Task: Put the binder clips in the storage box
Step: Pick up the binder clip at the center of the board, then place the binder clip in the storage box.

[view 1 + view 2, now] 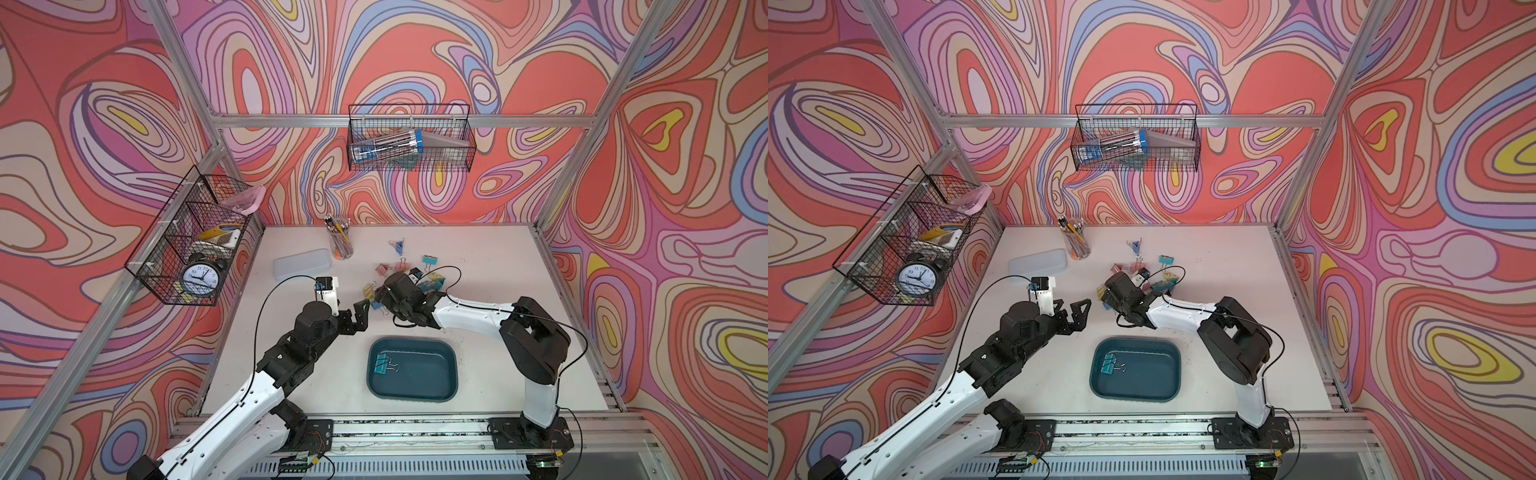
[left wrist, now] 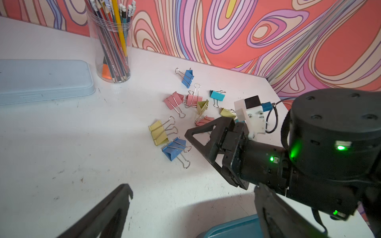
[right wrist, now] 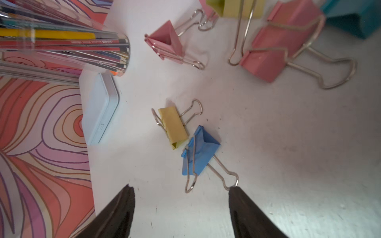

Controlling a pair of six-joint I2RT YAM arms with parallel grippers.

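The yellow clip lies beside the blue clip, nearest the pale flat case. Next, my left gripper closes on a wire handle of the yellow clip (image 1: 368,292) (image 2: 158,133).
Several pastel binder clips (image 1: 399,266) lie loose on the white table behind the dark teal storage box (image 1: 428,374). One teal clip (image 1: 384,363) lies inside the box at its left end. My right gripper (image 3: 181,188) hovers open just over the table, with nothing between its fingers. A blue clip (image 3: 199,152) lies just ahead of it, and the clip's wire handle lines up with one fingertip (image 3: 235,191) in the wrist view. A yellow clip (image 3: 173,125) lies beside the blue one. My left gripper (image 2: 192,188) is wide open and empty, left of the right gripper and behind the box (image 2: 233,228).
A clear cup of pencils (image 1: 341,243) and a pale flat lidded case (image 1: 302,264) stand at the back left of the table. Wire baskets hang on the left wall (image 1: 191,245) and the back wall (image 1: 411,143). The two wrists are close together.
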